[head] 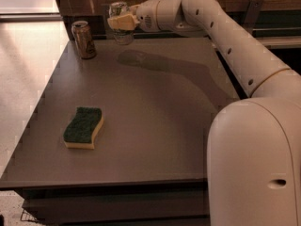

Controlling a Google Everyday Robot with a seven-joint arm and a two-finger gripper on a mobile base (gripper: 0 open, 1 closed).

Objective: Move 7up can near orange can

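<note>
Next, my gripper lets go of the 7up can by the table's far edge, close beside the orange can [113, 60].
My gripper [121, 22] is shut on the 7up can [121, 34], a silver can with a pull-tab top, and holds it upright above the table's far edge. The orange can [84, 40], with brownish-copper sides and a silver top, stands upright at the table's far left corner, a short way left of the held can. My white arm reaches in from the right, across the far right of the table.
A green-and-yellow sponge [83, 127] lies on the dark grey table [155, 126] at the front left. The table's edges are close to the orange can on the left and far sides. A dark counter runs along the far side.
</note>
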